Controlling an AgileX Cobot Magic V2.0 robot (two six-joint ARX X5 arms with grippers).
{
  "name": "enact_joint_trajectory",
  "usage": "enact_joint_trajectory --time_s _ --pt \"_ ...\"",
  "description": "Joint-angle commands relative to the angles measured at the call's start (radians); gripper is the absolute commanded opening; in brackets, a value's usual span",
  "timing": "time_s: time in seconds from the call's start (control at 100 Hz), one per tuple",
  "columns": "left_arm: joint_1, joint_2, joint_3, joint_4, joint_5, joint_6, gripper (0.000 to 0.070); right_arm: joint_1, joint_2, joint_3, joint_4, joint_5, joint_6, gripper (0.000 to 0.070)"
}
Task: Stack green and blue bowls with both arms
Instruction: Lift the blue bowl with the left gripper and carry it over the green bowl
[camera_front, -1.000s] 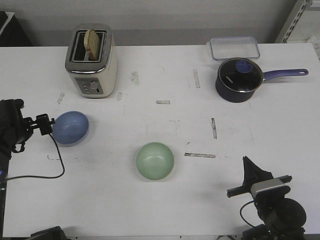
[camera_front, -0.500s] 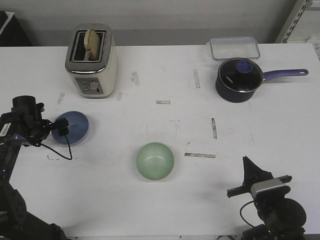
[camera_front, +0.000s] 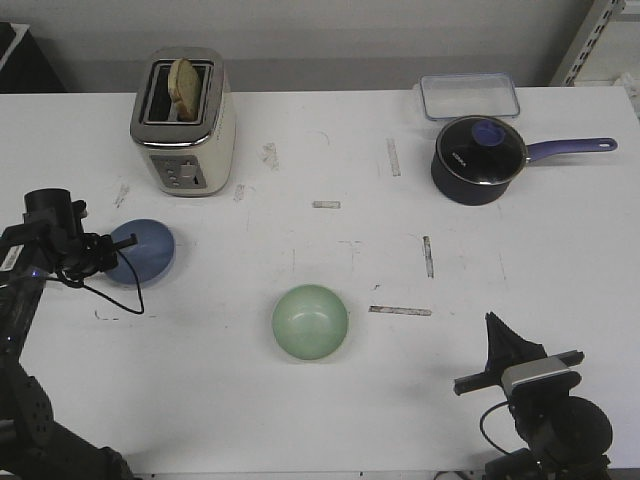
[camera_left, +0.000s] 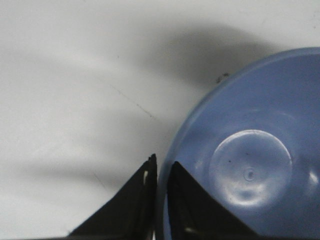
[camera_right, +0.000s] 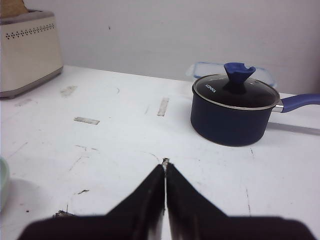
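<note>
My left gripper should release the blue bowl inside the green bowl (camera_front: 311, 321), close to the front middle of the white table.
The light blue bowl (camera_front: 147, 250) sits on the white table at the left, its opening up. My left gripper (camera_front: 113, 247) is shut on its left rim; in the left wrist view one finger (camera_left: 130, 205) is outside the rim and the other inside the blue bowl (camera_left: 250, 170). The pale green bowl (camera_front: 310, 321) stands alone near the table's middle front; its edge shows in the right wrist view (camera_right: 2, 182). My right gripper (camera_front: 491, 324) is shut and empty at the front right, its tips (camera_right: 165, 163) meeting above bare table.
A cream toaster (camera_front: 183, 122) with a slice of bread stands at the back left. A dark navy saucepan (camera_front: 478, 160) with a purple handle and a clear lidded box (camera_front: 468, 96) are at the back right. A black cable (camera_front: 120, 300) loops in front of the blue bowl.
My left arm has turned at the wrist and come down, and the blue bowl stayed flat, opening up, shifting slightly back. The right arm has not moved.
</note>
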Motion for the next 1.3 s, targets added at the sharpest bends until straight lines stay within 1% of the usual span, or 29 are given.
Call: enact_joint_trajectory --time_s 0.0,0.08,0.16,0.22,0.36,0.44,0.53,0.7,0.76,0.83,0.92,0.97,1.09,1.17,1.29 --pt "0.002 0.012 0.020 0.010 0.005 -0.007 0.0000 0.002 0.002 0.004 0.010 -0.003 -0.004 0.0000" --pt "-0.004 0.007 0.032 0.014 0.016 -0.022 0.0000 0.002 0.002 0.004 0.010 -0.003 -0.004 0.0000" --pt "-0.007 -0.002 0.061 0.007 0.068 -0.037 0.0000 0.002 0.002 0.004 0.009 -0.003 -0.004 0.0000" --pt "-0.016 -0.012 0.097 -0.016 0.102 -0.060 0.0000 0.002 0.002 0.004 0.009 -0.003 -0.004 0.0000" --pt "-0.076 -0.054 0.190 -0.084 0.144 -0.106 0.0000 0.002 0.001 0.004 0.009 -0.003 -0.004 0.0000" --pt "-0.140 -0.090 0.228 -0.101 0.172 -0.105 0.0000 0.002 0.002 0.004 0.009 -0.003 -0.003 0.0000" --pt "-0.237 -0.137 0.248 -0.109 0.206 -0.105 0.0000 0.002 0.001 0.004 0.009 -0.003 -0.003 0.0000" --pt "-0.475 -0.185 0.248 -0.124 0.211 -0.099 0.0000 0.002 0.002 0.004 0.009 -0.003 -0.003 0.0000" --pt "-0.559 -0.184 0.248 -0.148 0.211 -0.089 0.0000 0.002 0.002 0.004 0.009 -0.003 -0.003 0.0000" --pt "-0.647 -0.175 0.248 -0.184 0.211 -0.049 0.0000 0.002 0.002 0.004 0.009 -0.003 -0.003 0.0000" --pt "-0.739 -0.162 0.248 -0.230 0.210 0.008 0.0000 0.002 0.002 0.004 0.008 -0.003 -0.003 0.0000" --pt "-0.779 -0.151 0.248 -0.247 0.210 0.026 0.0000 0.002 0.002 0.004 0.008 -0.003 -0.003 0.0000" --pt "-0.848 -0.116 0.248 -0.264 0.208 0.057 0.0000 0.002 0.002 0.004 0.008 -0.003 -0.003 0.0000" --pt "-0.873 -0.084 0.248 -0.271 0.191 0.086 0.0000 0.002 0.002 0.004 0.009 -0.003 -0.003 0.0000" --pt "-0.884 -0.033 0.248 -0.266 0.166 0.086 0.0000 0.002 0.001 0.004 0.009 -0.003 -0.003 0.0000"
